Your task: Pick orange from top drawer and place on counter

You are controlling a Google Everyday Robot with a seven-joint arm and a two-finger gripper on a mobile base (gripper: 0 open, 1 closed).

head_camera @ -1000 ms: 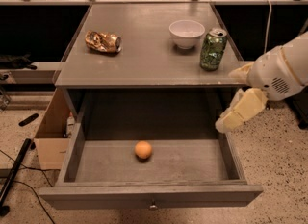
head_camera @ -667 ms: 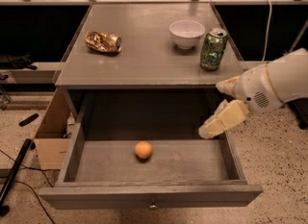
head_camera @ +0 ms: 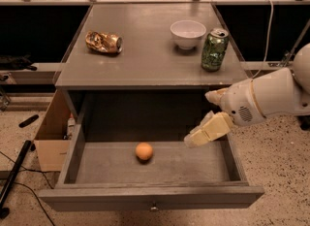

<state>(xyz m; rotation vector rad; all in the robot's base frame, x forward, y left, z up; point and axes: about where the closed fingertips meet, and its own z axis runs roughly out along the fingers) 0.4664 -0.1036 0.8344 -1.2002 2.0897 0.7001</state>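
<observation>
The orange's middle (head_camera: 143, 151), at the bottom of the open top drawer, is the next place my gripper should go to and close on.
The orange (head_camera: 144, 151) lies on the flat grey bottom of the open top drawer (head_camera: 150, 196), a little left of its middle. My gripper (head_camera: 199, 119) comes in from the right on a white arm and hangs over the drawer's right part, right of the orange and above it, not touching it. Its two cream fingers (head_camera: 209, 130) stand apart, open and empty. The counter (head_camera: 145, 55) is the grey top of the cabinet, above the drawer.
On the counter stand a crushed gold-brown can (head_camera: 103, 41) at the left, a white bowl (head_camera: 188, 33) and a green can (head_camera: 214, 49) at the right. A cardboard box (head_camera: 48, 137) sits on the floor left of the cabinet. Cables lie at the lower left.
My gripper and arm have moved left and down, from beside the drawer's right edge to over the drawer's right part, closer to the orange. The orange has not moved.
</observation>
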